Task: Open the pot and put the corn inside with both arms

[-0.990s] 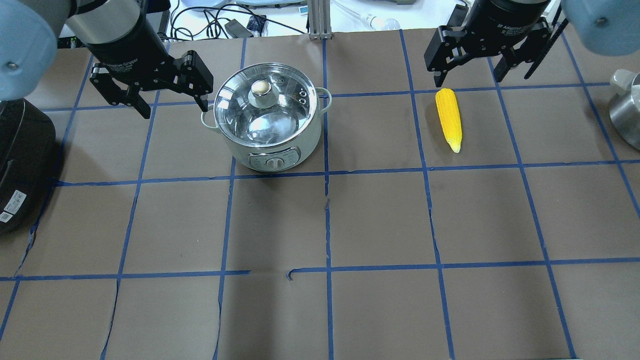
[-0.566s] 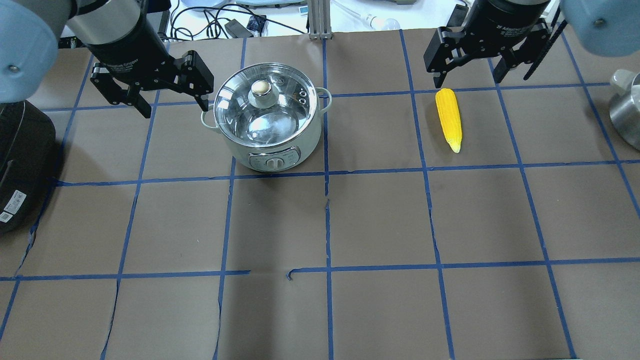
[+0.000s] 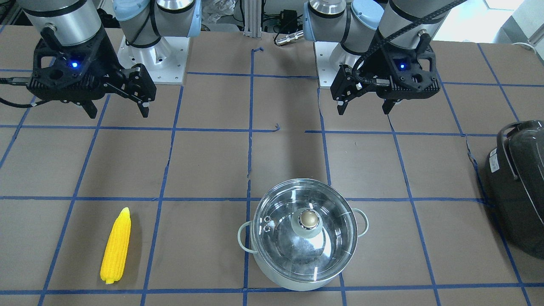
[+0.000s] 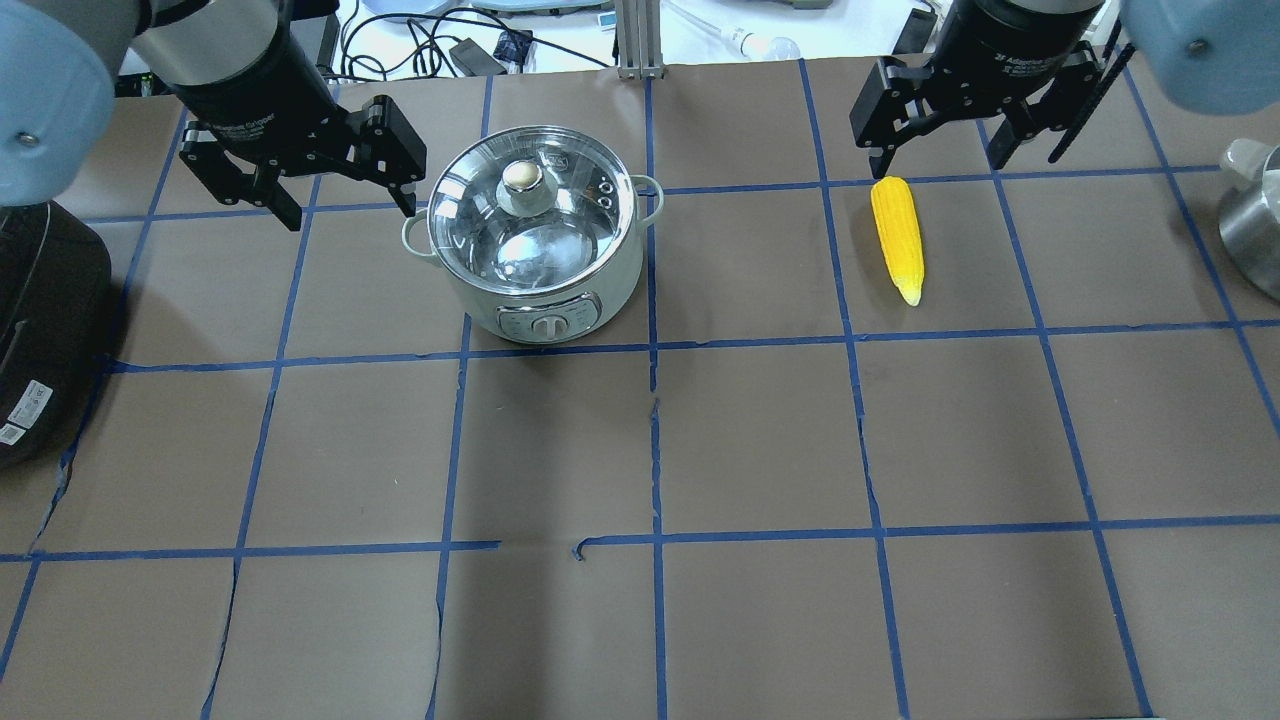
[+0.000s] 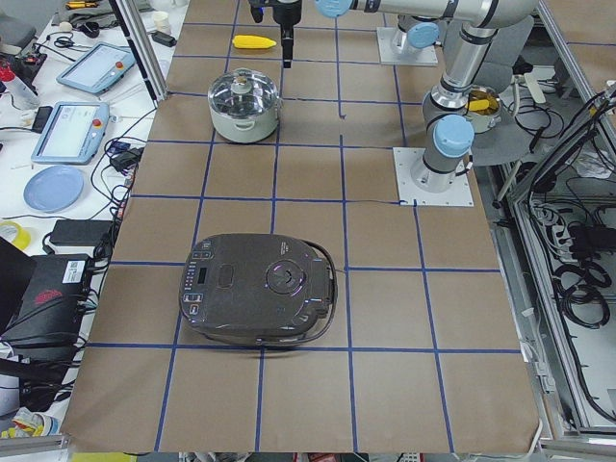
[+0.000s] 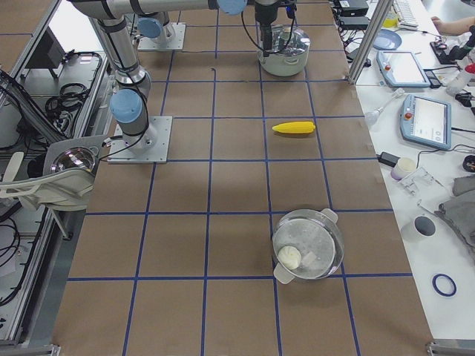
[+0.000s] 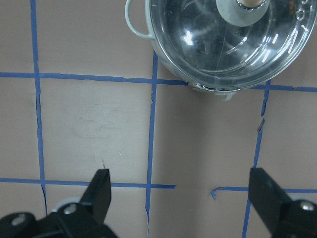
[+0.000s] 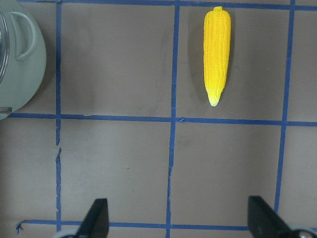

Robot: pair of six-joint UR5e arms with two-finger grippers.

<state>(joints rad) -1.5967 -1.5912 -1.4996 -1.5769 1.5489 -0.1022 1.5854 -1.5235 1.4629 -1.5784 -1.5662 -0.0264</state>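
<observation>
The pot needs opening, so my left gripper needs to next move to the glass lid's brass knob [image 3: 309,219] [image 7: 251,2] and close there.
The pot [image 4: 535,240] stands on the table with its glass lid and brass knob [image 4: 522,177] on; it also shows in the front view [image 3: 304,238] and at the top of the left wrist view [image 7: 223,44]. The corn [image 4: 897,240] lies flat to its right, also in the front view [image 3: 115,246] and the right wrist view [image 8: 217,49]. My left gripper [image 4: 345,210] hangs open and empty just left of the pot. My right gripper [image 4: 940,162] hangs open and empty high over the table, well short of the corn.
A large black rounded appliance [image 4: 40,330] sits at the table's left end. A second steel pot without a lid [image 6: 308,245] stands at the right end, its edge showing in the overhead view [image 4: 1255,225]. Cables and tablets lie beyond the far edge.
Both grippers have stayed in place. Both stay open. The pot and the corn have not moved.
</observation>
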